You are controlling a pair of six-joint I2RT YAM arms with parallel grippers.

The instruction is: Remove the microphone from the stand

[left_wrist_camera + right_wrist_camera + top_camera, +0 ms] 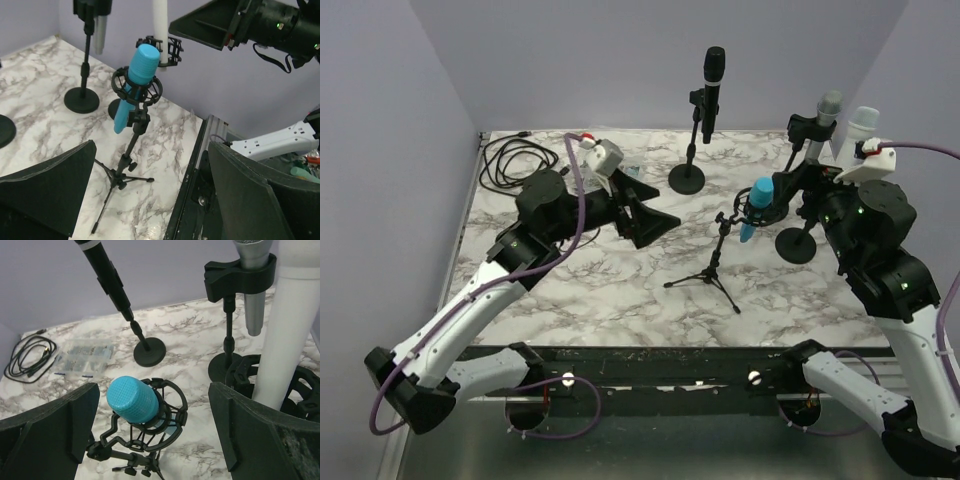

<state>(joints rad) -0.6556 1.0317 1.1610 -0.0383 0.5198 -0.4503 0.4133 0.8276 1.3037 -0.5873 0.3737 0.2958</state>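
Note:
The head (761, 190) (133, 399) of the blue microphone, just above the black shock mount, is the spot my right gripper should close on.
A blue microphone (753, 205) sits tilted in a black shock mount (175, 410) on a small tripod stand (715, 265) at the table's middle right. My right gripper (782, 192) is open just right of and above it. In the right wrist view the blue microphone (132, 400) lies between and below the spread fingers (250, 430), untouched. My left gripper (655, 225) is open and empty to the left of the stand. In the left wrist view the microphone (135, 80) stands well ahead of that gripper (150, 200).
A black microphone (713, 85) stands on a round-base stand (686, 178) at the back. A grey microphone (828, 108) and a white one (862, 125) stand on stands at the right, close to my right arm. A coiled cable (515, 160) and a clear compartment box (82, 357) lie at the back left.

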